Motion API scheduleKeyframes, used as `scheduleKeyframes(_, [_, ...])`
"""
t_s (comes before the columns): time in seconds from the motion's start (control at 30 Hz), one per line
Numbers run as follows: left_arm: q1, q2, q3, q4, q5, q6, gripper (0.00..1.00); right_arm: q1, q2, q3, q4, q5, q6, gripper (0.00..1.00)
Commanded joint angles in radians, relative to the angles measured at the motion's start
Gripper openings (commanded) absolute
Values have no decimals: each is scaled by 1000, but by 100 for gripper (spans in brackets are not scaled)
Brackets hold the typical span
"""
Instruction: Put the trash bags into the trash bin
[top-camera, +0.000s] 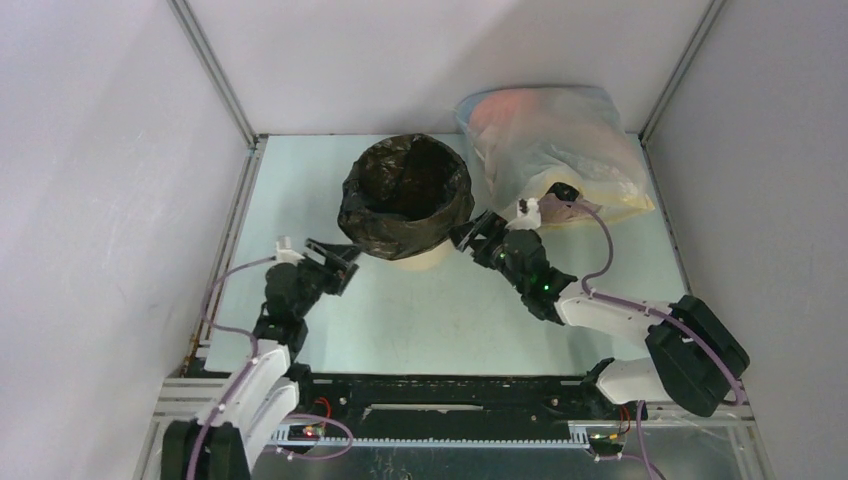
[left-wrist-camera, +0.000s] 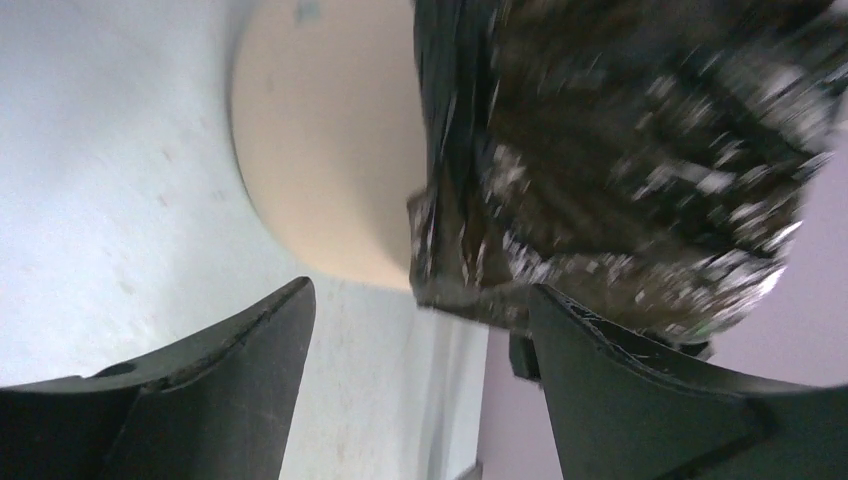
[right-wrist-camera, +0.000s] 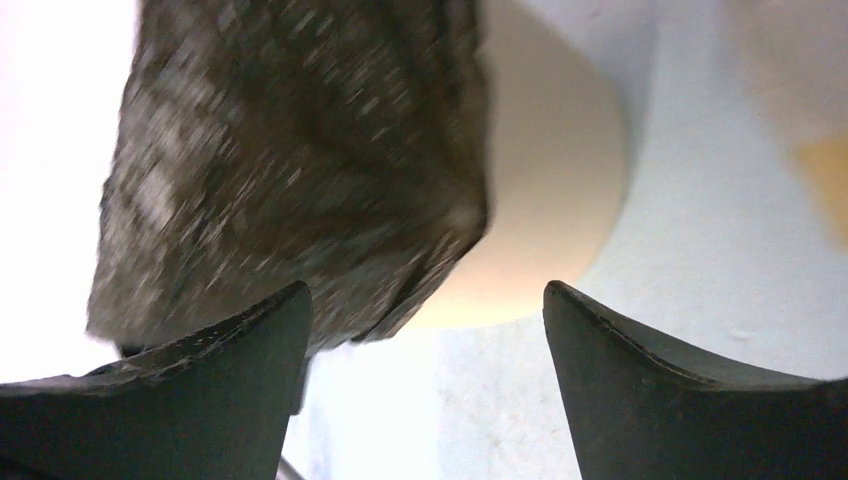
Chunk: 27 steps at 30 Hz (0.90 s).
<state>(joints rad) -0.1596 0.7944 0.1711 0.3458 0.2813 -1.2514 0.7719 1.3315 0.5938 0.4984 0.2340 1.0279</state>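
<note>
Next, I need to close my right gripper's empty fingers over the black trash bag's opening (top-camera: 427, 180), so that I am ready to reach down inside the trash bin.
The glossy black trash bag (top-camera: 405, 195) lines the tan trash bin (top-camera: 420, 260) and hangs over its rim; only the bin's lower wall shows. My left gripper (top-camera: 340, 262) is open and empty just left of the bin, near the bag's hanging edge. My right gripper (top-camera: 478, 236) is open and empty just right of the bin. In the left wrist view the bag (left-wrist-camera: 620, 160) drapes over the bin (left-wrist-camera: 330, 150), apart from the left gripper (left-wrist-camera: 420, 320). In the right wrist view the bag (right-wrist-camera: 290, 160) covers the bin (right-wrist-camera: 550, 170) beyond the right gripper (right-wrist-camera: 425, 310).
A large translucent whitish-yellow bag (top-camera: 555, 150) with pinkish contents lies at the back right, close behind my right arm. Grey walls and metal rails enclose the pale table (top-camera: 430, 320) on three sides.
</note>
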Motion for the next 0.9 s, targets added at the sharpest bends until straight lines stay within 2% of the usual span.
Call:
scheduleKeyframes(0.0, [188,-95,62,-186,45,102,83,-101,-42,-7,-50,-63,28,88])
scheduleKeyframes(0.13, [268,-81,85,-180,57,111,82,-170,-58,-6,-72,-68,17,88])
scheduleKeyframes(0.3, [294,66,139,-38,107,84,82,-250,-44,15,-38,-124,10,86])
scheduleKeyframes(0.47, [298,208,229,29,118,81,83,-266,0,130,-118,-98,-24,86])
scheduleKeyframes(0.63, [299,287,307,37,110,79,84,-278,58,228,-177,-80,2,72])
scheduleKeyframes(0.87, [301,356,352,31,67,50,84,-283,101,300,-222,-13,107,64])
